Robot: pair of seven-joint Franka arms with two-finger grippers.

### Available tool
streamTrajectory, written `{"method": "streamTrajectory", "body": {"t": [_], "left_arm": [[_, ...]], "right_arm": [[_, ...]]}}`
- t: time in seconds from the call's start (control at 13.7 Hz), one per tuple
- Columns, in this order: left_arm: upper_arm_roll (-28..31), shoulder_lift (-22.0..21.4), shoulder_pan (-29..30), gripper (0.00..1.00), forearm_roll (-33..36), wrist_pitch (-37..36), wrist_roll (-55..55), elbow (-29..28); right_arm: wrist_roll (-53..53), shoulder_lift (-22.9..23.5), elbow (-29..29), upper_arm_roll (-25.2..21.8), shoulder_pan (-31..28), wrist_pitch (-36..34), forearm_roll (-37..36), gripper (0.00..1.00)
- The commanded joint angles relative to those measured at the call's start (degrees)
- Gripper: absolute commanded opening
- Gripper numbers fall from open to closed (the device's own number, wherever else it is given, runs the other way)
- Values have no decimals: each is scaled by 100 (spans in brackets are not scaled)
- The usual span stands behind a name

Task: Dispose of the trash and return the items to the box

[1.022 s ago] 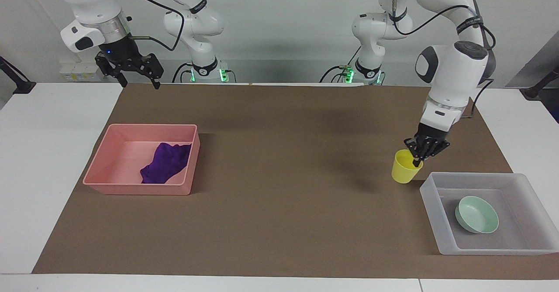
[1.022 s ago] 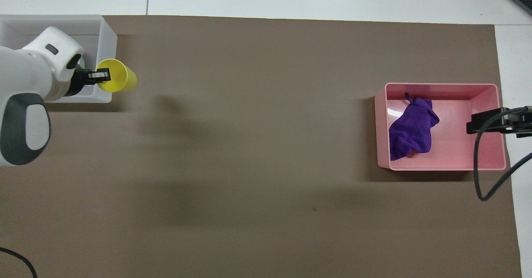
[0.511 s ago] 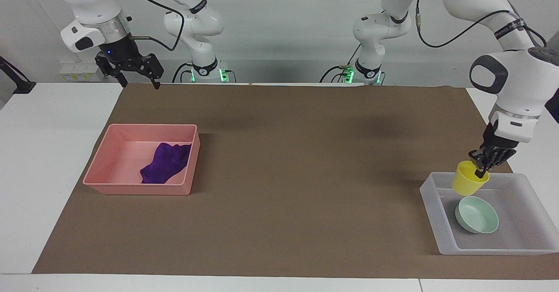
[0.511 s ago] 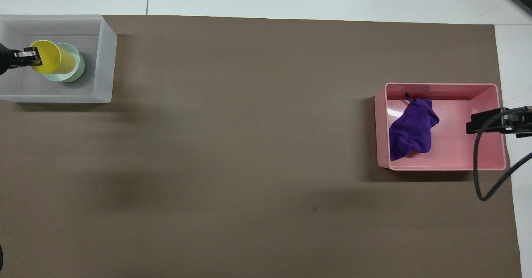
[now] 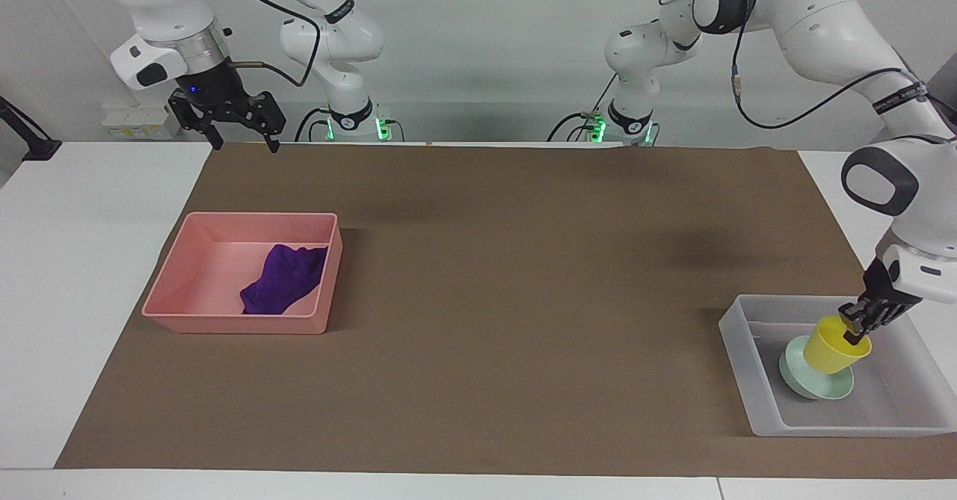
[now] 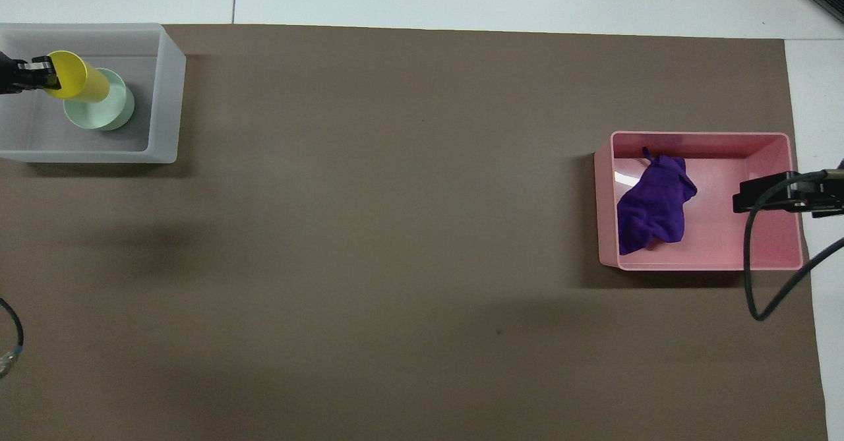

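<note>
The yellow cup, now held tilted inside the box, will be let go by my left gripper inside the mint-green bowl (image 6: 95, 100) on the bottom of the translucent box.
My left gripper (image 5: 852, 328) is shut on the rim of the yellow cup (image 5: 834, 349) and holds it tilted inside the translucent box (image 5: 748, 365). The cup's base is down in the mint-green bowl (image 5: 800, 386) on the box floor; I cannot tell whether it rests there. In the overhead view the cup (image 6: 79, 80) overlaps the bowl (image 6: 111, 108) in the box (image 6: 168, 98), with the left gripper (image 6: 36, 75) at the cup's rim. The purple rag (image 5: 284, 279) lies in the pink tray (image 5: 232, 324). My right gripper (image 5: 238, 137) waits open, raised above the mat's edge by the robots.
The pink tray (image 6: 699, 136) holding the rag (image 6: 653, 207) stands at the right arm's end of the brown mat (image 5: 486, 276). The right gripper's body and cable (image 6: 758, 194) overlap the tray in the overhead view. White table borders the mat.
My left gripper carried the yellow cup from over the mat beside the box, across the box wall, and lowered it into the bowl. The right arm barely moved.
</note>
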Motion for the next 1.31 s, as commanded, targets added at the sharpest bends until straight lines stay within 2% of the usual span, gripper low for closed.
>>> {"method": "streamTrajectory", "body": {"t": [0.0, 0.22, 0.37, 0.51, 0.58, 0.66, 0.73, 0.88, 0.95, 1.02, 1.24], "left_arm": [[-65, 285, 123, 0, -58, -119, 155, 309], [-74, 418, 158, 0, -93, 30, 164, 204], [-74, 348, 149, 0, -102, 162, 181, -94], [-74, 312, 150, 0, -102, 67, 173, -131], [-74, 312, 150, 8, -93, 49, 182, -131], [-74, 312, 150, 26, -84, 40, 199, -113], [-65, 312, 141, 53, -49, 31, 243, -96], [-47, 312, 106, 91, -5, 31, 339, -43], [-56, 304, 97, 100, -5, 31, 401, -8], [-65, 243, 79, 100, -5, 40, 514, -8], [-65, -476, -131, 100, -23, 40, 1400, -401]], "right_arm": [[72, -77, -91, 28, -16, 88, -7, 100], [72, 54, 181, 37, -7, 26, -8, 100], [72, 46, 147, 37, -7, -18, -8, 100], [81, 20, 120, 45, -7, 0, -8, 100], [81, 11, 103, 45, -7, 0, -8, 100], [81, 2, 94, 45, -7, 0, 1, 100], [81, 2, 94, 45, -7, 0, 1, 100], [81, 2, 85, 45, -7, 0, 1, 100], [81, -7, 85, 45, -7, 0, 1, 100], [81, -7, 76, 45, -7, 8, 1, 100], [81, -16, 59, 45, -7, 26, 1, 100]]}}
